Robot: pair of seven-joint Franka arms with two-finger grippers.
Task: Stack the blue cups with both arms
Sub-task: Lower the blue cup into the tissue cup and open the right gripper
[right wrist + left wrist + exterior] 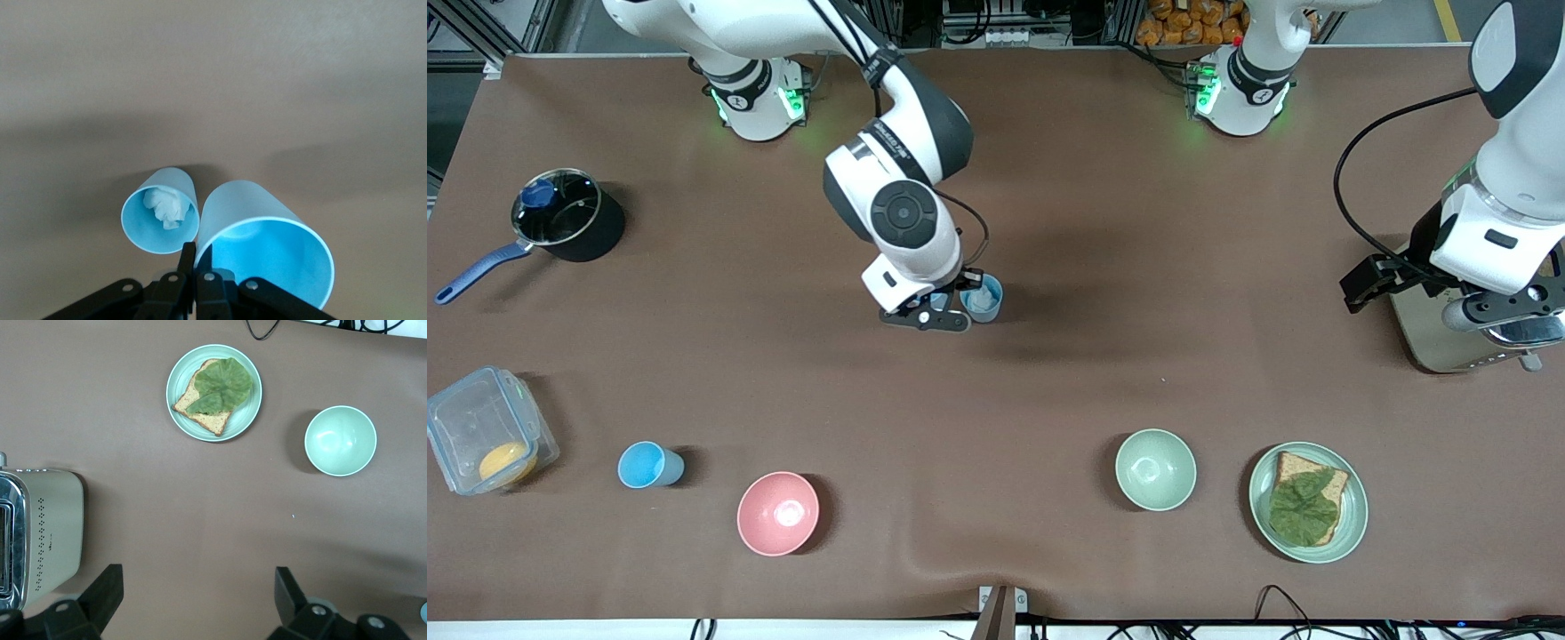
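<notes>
My right gripper is going to release its blue cup, which hangs tilted over the table's middle, setting it free inside the blue cup with the crumpled white scrap (982,289) (162,212).
My right gripper (941,308) is over the middle of the table, shut on the rim of a blue cup (267,247). The cup hangs tilted from the fingers (189,257) and is mostly hidden under the hand in the front view. Right beside it, toward the left arm's end, a second blue cup (983,298) stands on the table with a crumpled white scrap inside; it also shows in the right wrist view (160,212). A bright sky-blue cup (649,465) sits near the front, toward the right arm's end. My left gripper (197,600) is open, empty and waits up beside the toaster (47,527).
Near the front are a pink bowl (777,513), a pale green bowl (1155,469), a plate (1352,520) with bread and a leaf, and a clear lidded box (480,427). A black pot (574,218) with a blue handle stands toward the right arm's end. The toaster (1436,333) is at the left arm's end.
</notes>
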